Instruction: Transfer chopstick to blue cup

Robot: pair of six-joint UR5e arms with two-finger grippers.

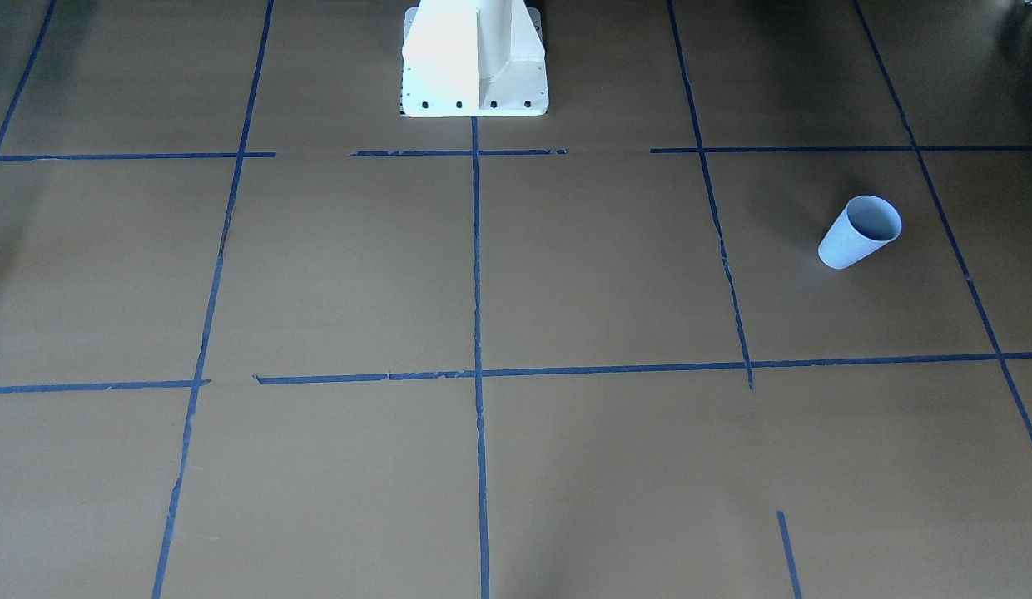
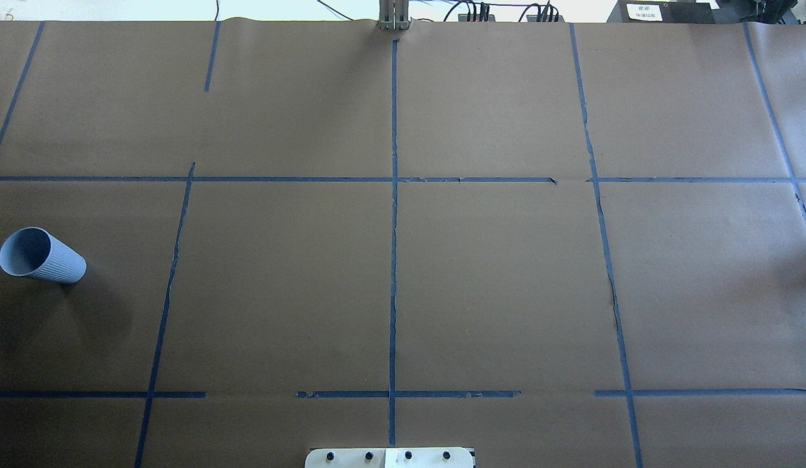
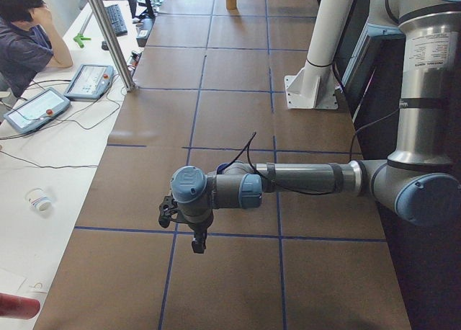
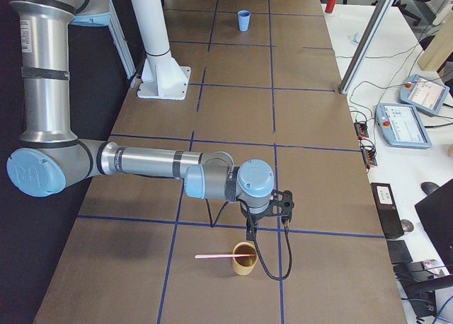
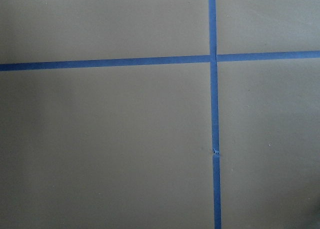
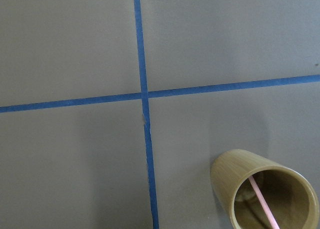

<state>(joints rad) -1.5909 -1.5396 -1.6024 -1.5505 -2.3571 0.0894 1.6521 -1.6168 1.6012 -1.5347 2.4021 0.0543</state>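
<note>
I need to move my left gripper to the blue cup's rim [image 1: 894, 208] next and close it there, because the cup has to be brought over to the chopstick.
The pale blue ribbed cup [image 1: 860, 231] stands upright on the brown table, on the robot's left side; it also shows in the overhead view [image 2: 42, 255] and far off in the exterior right view [image 4: 243, 20]. The pink chopstick [image 4: 216, 255] leans in a tan bamboo cup [image 4: 245, 259] at the table's right end, and it shows inside that cup in the right wrist view [image 6: 261, 199]. My right gripper [image 4: 250, 235] hangs just above and beside the bamboo cup. My left gripper [image 3: 198, 247] hangs over bare table. I cannot tell whether either gripper is open or shut.
The white robot pedestal [image 1: 474, 62] stands at the table's middle edge. Blue tape lines [image 2: 393, 260] divide the brown paper into squares. An operator [image 3: 25, 38] sits at a side desk with tablets [image 3: 90, 81]. A metal post [image 4: 368, 37] stands at the table's far edge.
</note>
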